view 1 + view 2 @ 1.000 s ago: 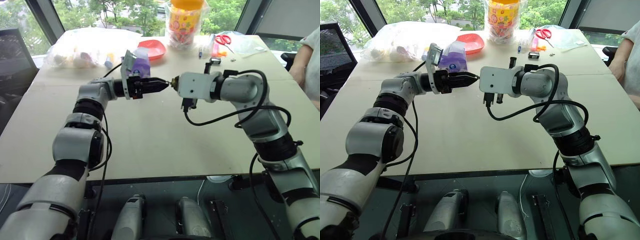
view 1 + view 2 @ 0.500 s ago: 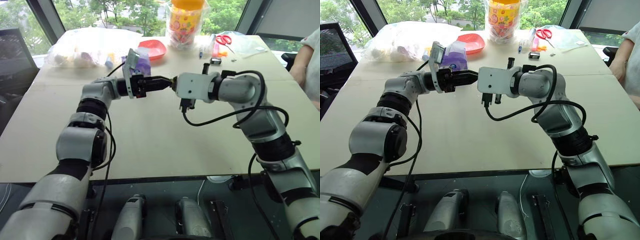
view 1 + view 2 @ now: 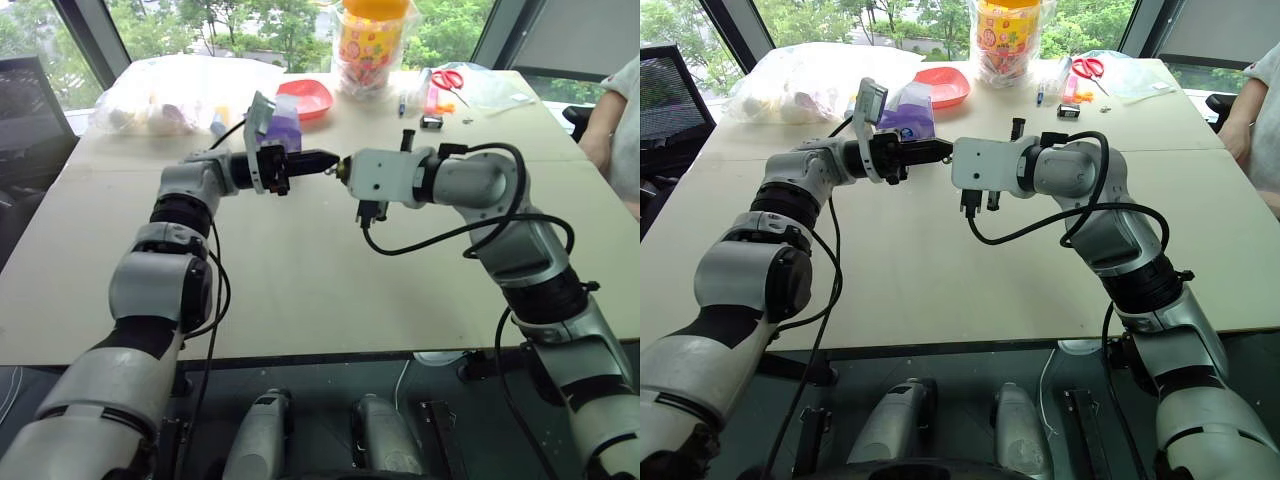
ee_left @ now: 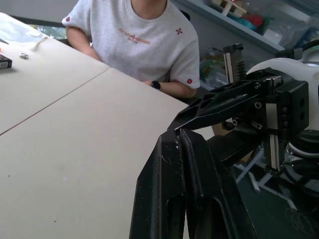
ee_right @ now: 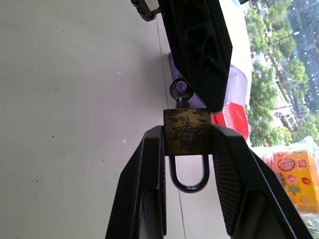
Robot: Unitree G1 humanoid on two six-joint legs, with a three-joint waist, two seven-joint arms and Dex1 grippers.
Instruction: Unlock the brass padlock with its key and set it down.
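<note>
My left gripper will open, reach past the key and take the padlock's brass body [image 5: 187,131], as its fingers overlap just one edge of the key's head.
The brass padlock [image 5: 187,132] is a small yellow block with a silvery shackle [image 5: 189,175]. My right gripper [image 3: 344,168] is shut on its sides and holds it in the air over the table's middle. Its key [image 5: 179,92] sticks out of the body toward my left gripper [image 3: 329,158]. The left gripper's black fingers [image 4: 178,149] are shut, tip to tip with the right gripper. They overlap one edge of the key's head. I cannot tell whether they pinch it.
The beige table [image 3: 300,280] lies well below both hands. At its far side are a red bowl [image 3: 304,97], a colourful jar [image 3: 372,45], red scissors [image 3: 447,78], a clear plastic bag [image 3: 170,95] and a purple packet [image 3: 286,131]. A person [image 3: 622,110] sits at the right edge.
The left gripper's fingers have closed at the key's head. Both arms have kept their places, with the padlock still in the right gripper.
</note>
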